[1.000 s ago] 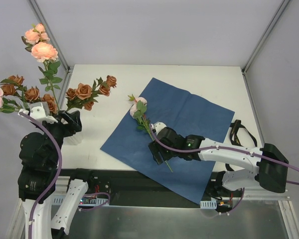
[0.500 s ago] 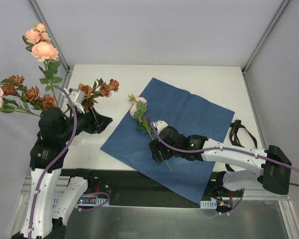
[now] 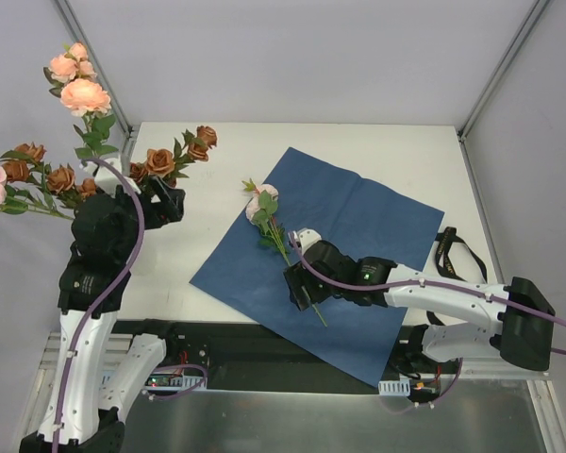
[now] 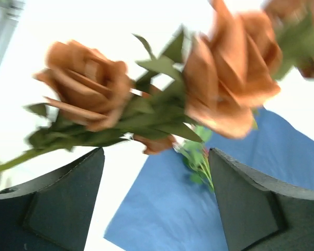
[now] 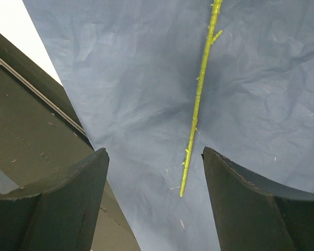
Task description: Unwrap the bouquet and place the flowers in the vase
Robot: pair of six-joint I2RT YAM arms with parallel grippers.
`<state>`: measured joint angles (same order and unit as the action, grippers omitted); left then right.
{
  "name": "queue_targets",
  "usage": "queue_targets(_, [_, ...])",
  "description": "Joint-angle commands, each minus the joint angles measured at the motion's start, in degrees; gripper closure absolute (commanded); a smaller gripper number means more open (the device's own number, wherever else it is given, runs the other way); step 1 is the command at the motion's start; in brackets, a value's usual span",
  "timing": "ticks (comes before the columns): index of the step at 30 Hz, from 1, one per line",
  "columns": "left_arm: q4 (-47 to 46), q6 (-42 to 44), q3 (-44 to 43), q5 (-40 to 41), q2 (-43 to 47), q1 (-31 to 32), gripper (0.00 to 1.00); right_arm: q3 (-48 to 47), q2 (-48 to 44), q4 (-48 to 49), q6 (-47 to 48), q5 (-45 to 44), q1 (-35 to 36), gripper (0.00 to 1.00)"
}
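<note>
Next, I close my right gripper on the stem (image 3: 290,265) (image 5: 206,58) of the pink rose on the blue paper, farther up, just below the rose's small side twig.
Several flowers fan out at the table's left: pale pink roses (image 3: 75,85) high up and rust-orange roses (image 3: 160,162) leaning right. The vase is hidden behind my raised left arm. My left gripper (image 3: 170,203) is open just under the orange spray; the left wrist view shows blurred orange roses (image 4: 89,86) above the empty gripper (image 4: 156,157). One pink rose (image 3: 261,208) lies on the flat blue paper (image 3: 368,226). My right gripper (image 3: 302,288) hovers open over the lower end of its stem (image 5: 199,99), which lies between the spread fingers (image 5: 68,198) untouched.
A black ribbon (image 3: 450,250) lies on the table just right of the blue paper. The paper's near corner overhangs the table's front edge (image 3: 264,330). Frame posts rise at the back left (image 3: 94,66) and back right (image 3: 505,66).
My left arm has swung up and to the right, its gripper now under the orange roses, which shifted back a little. The right arm has barely moved.
</note>
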<state>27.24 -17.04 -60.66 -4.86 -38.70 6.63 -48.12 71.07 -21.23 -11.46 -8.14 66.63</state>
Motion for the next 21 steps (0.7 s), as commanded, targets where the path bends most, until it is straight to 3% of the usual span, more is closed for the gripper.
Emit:
queue_targets(1, [-3.4, 2.2, -3.4, 19.2, 2.5, -0.6, 0.19, 0.4, -1.0, 0.4, -0.8, -0.9, -0.1, 0.24])
queue_targets(4, [-2.5, 2.6, -4.5, 21.1, 4.5, -0.6, 0.17, 0.3, 0.0, 0.8, -0.6, -1.1, -0.1, 0.24])
queue_targets(8, [0.1, 2.1, -5.9, 3.5, 9.1, -0.6, 0.19, -0.2, 2.7, 1.5, 0.7, -0.7, -1.7, 0.23])
queue_targets(16, [11.3, -4.5, -8.4, -5.7, 17.9, -0.6, 0.2, -7.4, 15.9, 1.6, 5.7, -0.1, -6.4, 0.25])
queue_targets(21, [18.3, -5.2, -13.1, -8.4, 18.7, -0.6, 0.2, -14.1, 25.2, -0.1, 8.6, -3.3, -7.4, 0.41])
